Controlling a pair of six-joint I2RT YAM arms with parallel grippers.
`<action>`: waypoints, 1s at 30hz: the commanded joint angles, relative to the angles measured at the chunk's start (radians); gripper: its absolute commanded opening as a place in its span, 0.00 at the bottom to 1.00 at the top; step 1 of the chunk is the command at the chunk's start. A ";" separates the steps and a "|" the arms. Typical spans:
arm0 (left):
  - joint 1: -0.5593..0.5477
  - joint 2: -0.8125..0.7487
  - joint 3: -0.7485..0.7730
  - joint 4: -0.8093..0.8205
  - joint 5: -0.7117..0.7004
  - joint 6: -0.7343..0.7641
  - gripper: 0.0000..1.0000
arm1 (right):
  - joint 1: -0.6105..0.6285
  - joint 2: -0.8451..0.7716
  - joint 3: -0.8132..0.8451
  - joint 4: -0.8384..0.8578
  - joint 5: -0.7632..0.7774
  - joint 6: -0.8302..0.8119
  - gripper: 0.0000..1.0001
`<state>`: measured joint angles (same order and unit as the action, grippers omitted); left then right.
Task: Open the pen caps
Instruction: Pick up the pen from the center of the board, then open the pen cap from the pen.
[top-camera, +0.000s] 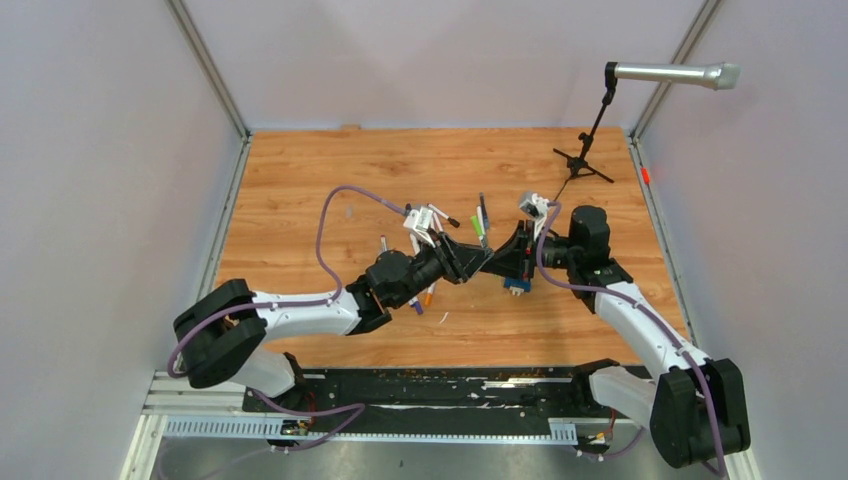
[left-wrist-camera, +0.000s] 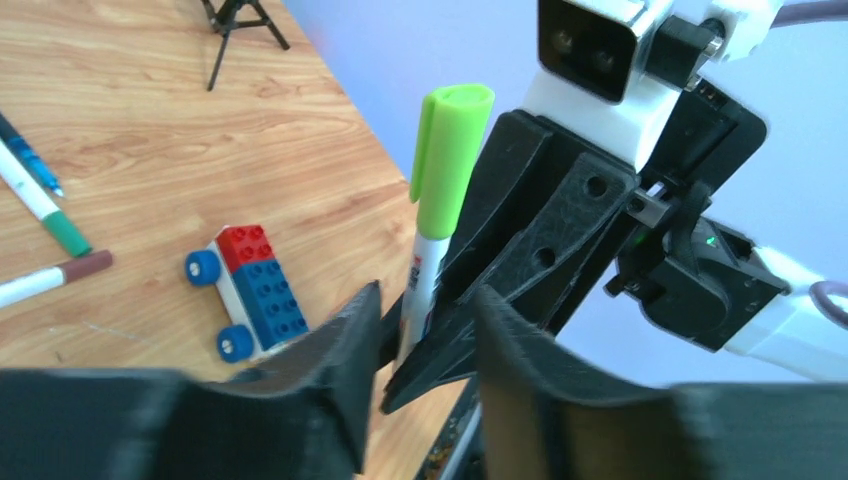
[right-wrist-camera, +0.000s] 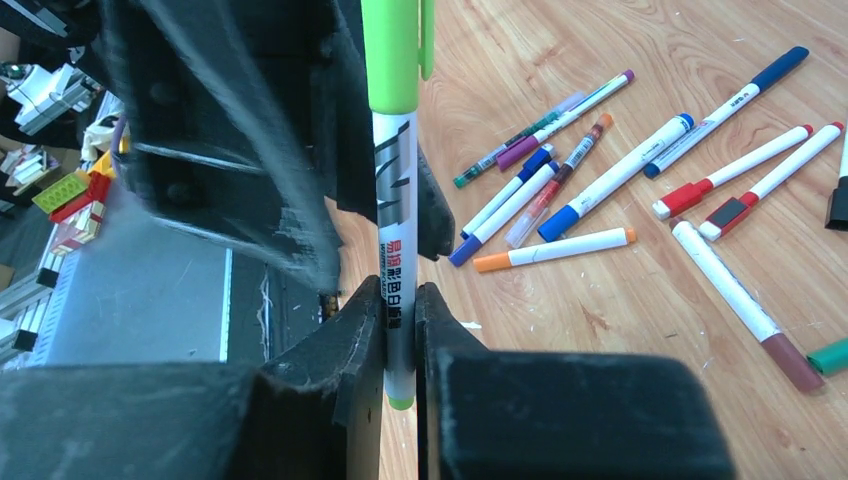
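My left gripper's fingers face the body of the pen below the lime-green pen cap. Next, I open them, move up and grip the cap (left-wrist-camera: 452, 162) before I pull it off.
A white pen with a lime-green pen cap (left-wrist-camera: 450, 140) (right-wrist-camera: 395, 50) stands upright above the table, cap on. My right gripper (right-wrist-camera: 400, 300) is shut on the lower end of its barrel (right-wrist-camera: 397, 250). My left gripper (left-wrist-camera: 425, 300) faces it with its jaws a little apart; the barrel and a right finger (left-wrist-camera: 520, 230) sit just past its tips, and neither left pad presses the pen. In the top view both grippers meet over the middle of the table (top-camera: 487, 262). Several other capped pens lie on the wood, with orange (right-wrist-camera: 492, 262), blue (right-wrist-camera: 560, 222) and red (right-wrist-camera: 680, 198) caps.
A blue-and-red toy block car (left-wrist-camera: 245, 290) (top-camera: 516, 285) sits on the table below the grippers. A green-capped pen (left-wrist-camera: 65, 235) and a brown-capped pen (left-wrist-camera: 85, 265) lie to its left. A microphone stand (top-camera: 585, 160) is at the back right. Grey walls enclose the table.
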<state>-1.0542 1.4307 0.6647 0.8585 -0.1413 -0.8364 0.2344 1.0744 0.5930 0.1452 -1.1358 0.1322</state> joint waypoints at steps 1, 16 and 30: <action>-0.005 -0.044 0.010 0.091 -0.046 0.000 0.68 | 0.006 -0.004 0.038 -0.011 -0.040 -0.062 0.00; 0.035 -0.113 0.147 -0.302 -0.206 -0.087 0.94 | 0.006 -0.010 0.036 -0.036 -0.052 -0.109 0.00; 0.016 -0.042 0.220 -0.344 -0.194 -0.096 0.46 | 0.008 0.011 0.041 -0.036 -0.012 -0.080 0.00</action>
<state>-1.0290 1.3659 0.8417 0.5102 -0.3233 -0.9268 0.2352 1.0786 0.5957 0.1047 -1.1481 0.0513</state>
